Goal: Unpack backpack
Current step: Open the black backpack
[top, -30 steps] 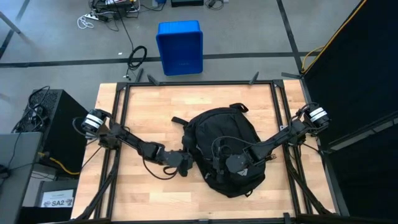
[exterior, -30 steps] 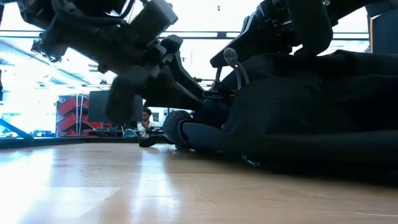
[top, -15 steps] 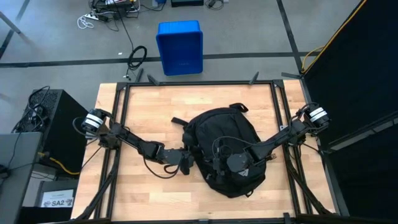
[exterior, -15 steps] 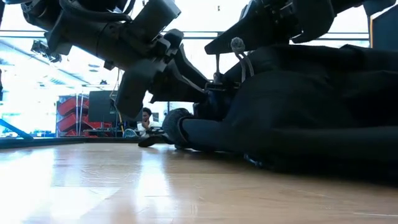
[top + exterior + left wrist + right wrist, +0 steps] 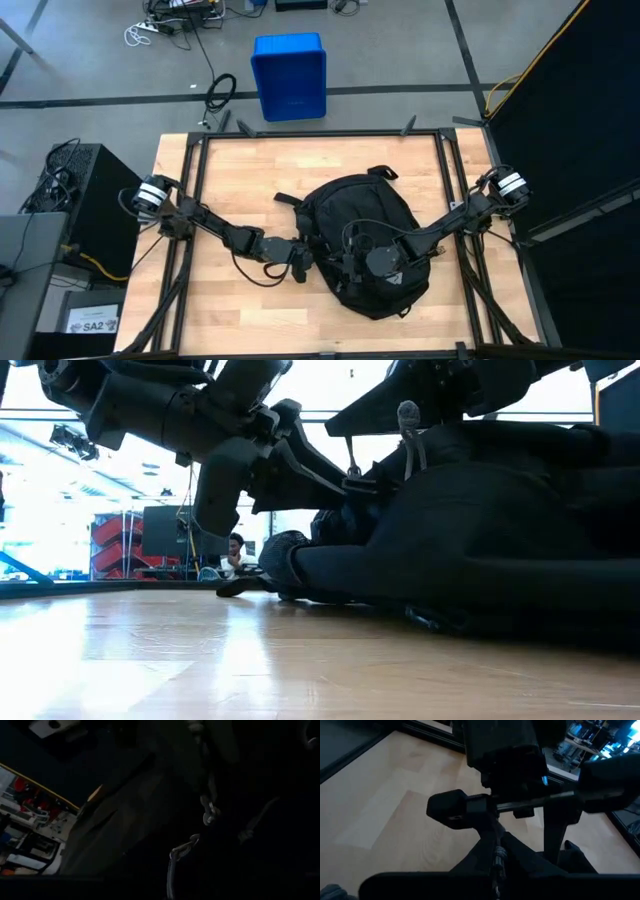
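The zipper pull's grey cord lifts the backpack's fabric toward my right gripper, so next my left gripper opens and pinches the backpack's side fabric (image 5: 347, 523) next to the zipper.
The black backpack (image 5: 360, 235) lies flat on the middle of the wooden table (image 5: 220, 170). My left gripper (image 5: 308, 263) stands open at its left side. In the right wrist view its dark body is seen over bare wood. My right gripper (image 5: 350, 265) is over the backpack's near left part, shut on the zipper pull's grey cord (image 5: 408, 422). The left wrist view looks onto dark fabric and two metal zipper pulls (image 5: 210, 812). My left gripper has one finger (image 5: 452, 809) against the raised fabric ridge beside the zipper (image 5: 487, 827); whether the ridge is pinched I cannot tell. It comes slanting down from the table's left. My right gripper holds the cord's knotted end (image 5: 408, 410) from above and the right. The gripper's body hides the fingertips. The cord's strands (image 5: 412, 455) hang down to the backpack, whose upper fabric is drawn up.
A blue plastic bin (image 5: 289, 75) stands on the floor beyond the table's far edge. Bare wood lies to the left of and in front of the backpack. A person (image 5: 236, 550) sits in the room far behind the table.
Both grippers have risen a little. The grey cord pull has risen with my right gripper, drawing the backpack's upper fabric higher; the rest of the backpack stays on the table.
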